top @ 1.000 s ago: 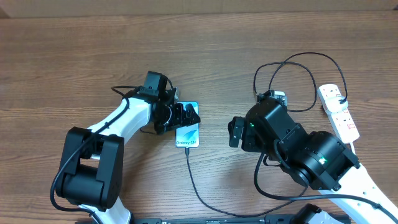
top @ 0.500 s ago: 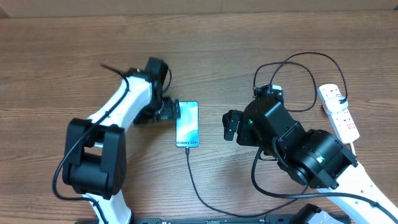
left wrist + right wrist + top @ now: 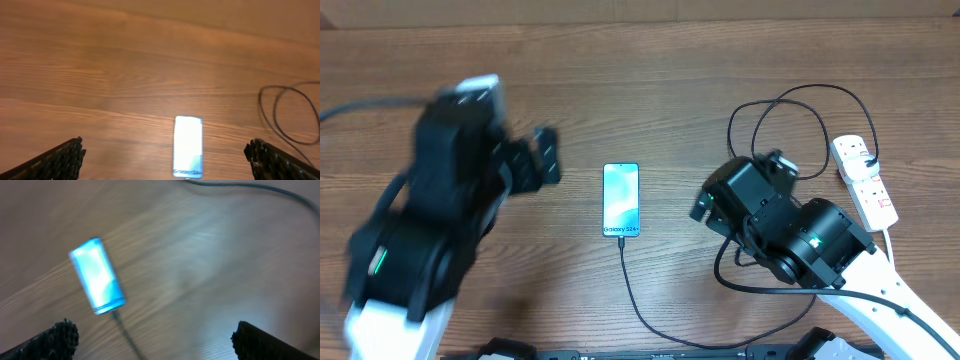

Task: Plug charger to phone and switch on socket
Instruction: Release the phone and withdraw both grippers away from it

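My empty right fingers will close next beside the socket strip's long side (image 3: pixel 887 190), at the white socket strip near the charger plug.
The phone (image 3: pixel 621 200) lies flat at the table's middle with its screen lit. It also shows in the left wrist view (image 3: pixel 188 146) and the right wrist view (image 3: pixel 96 276). The black charger cable (image 3: pixel 632 295) meets the phone's bottom edge and loops right past the right arm. The white socket strip (image 3: pixel 865 180) lies at the far right. My left gripper (image 3: pixel 542 162), blurred and raised, is left of the phone; its fingers (image 3: pixel 162 156) are open and empty. My right gripper (image 3: pixel 703 206) is right of the phone, its fingers (image 3: pixel 157 334) open and empty.
Loose black cable loops (image 3: pixel 790 120) lie behind the right arm, between it and the socket; they also show in the left wrist view (image 3: pixel 282 115). The wooden table (image 3: pixel 650 90) stretches behind the phone. The socket's thick white cord (image 3: pixel 886 238) runs forward at the right.
My left gripper has let go of the phone and swung up and left, away from it. My right gripper has turned and drawn back slightly to the right. The phone stays put.
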`<state>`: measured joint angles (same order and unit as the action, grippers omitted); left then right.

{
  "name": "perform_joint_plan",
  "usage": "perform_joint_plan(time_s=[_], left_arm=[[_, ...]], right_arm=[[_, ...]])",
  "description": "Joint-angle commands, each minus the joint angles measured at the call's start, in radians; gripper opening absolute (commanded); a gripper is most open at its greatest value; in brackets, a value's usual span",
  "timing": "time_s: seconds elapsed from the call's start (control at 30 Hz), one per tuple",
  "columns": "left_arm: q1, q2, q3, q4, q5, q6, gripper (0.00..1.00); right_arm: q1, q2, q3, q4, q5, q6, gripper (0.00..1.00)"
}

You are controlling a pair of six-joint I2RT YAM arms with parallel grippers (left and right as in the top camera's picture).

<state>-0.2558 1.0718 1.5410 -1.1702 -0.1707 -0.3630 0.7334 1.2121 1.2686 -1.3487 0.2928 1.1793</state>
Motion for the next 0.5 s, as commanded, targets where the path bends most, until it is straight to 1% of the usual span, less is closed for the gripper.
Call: perform_joint_plan(time_s=[0.0, 0.1, 0.2, 0.23, 0.33, 0.47], left_arm=[[-0.005, -0.1, -0.044, -0.04, -0.137, 0.021, 1.0], [-0.006, -0.178, -0.048, -0.089, -0.252, -0.002, 1.0], [-0.006, -0.216, -0.048, -0.114, -0.393, -0.008, 1.0], [-0.006, -0.221, -0.048, -0.127, -0.419, -0.008, 1.0], [-0.006, -0.22, -0.048, -0.169, -0.416, -0.008, 0.99], [-0.006, -0.218, -0.048, -0.217, -0.386, -0.008, 1.0]], right_arm=[[-0.006, -0.006, -0.001, -0.099, 0.128, 0.285, 1.0], [-0.019, -0.006, -0.007, -0.22, 0.186, 0.42, 1.0], [-0.045, -0.006, -0.016, -0.295, 0.22, 0.474, 1.0], [-0.056, -0.006, -0.022, -0.312, 0.223, 0.478, 1.0], [-0.106, -0.006, -0.047, -0.344, 0.222, 0.478, 1.0], [-0.24, -0.011, -0.082, -0.345, 0.223, 0.474, 1.0]])
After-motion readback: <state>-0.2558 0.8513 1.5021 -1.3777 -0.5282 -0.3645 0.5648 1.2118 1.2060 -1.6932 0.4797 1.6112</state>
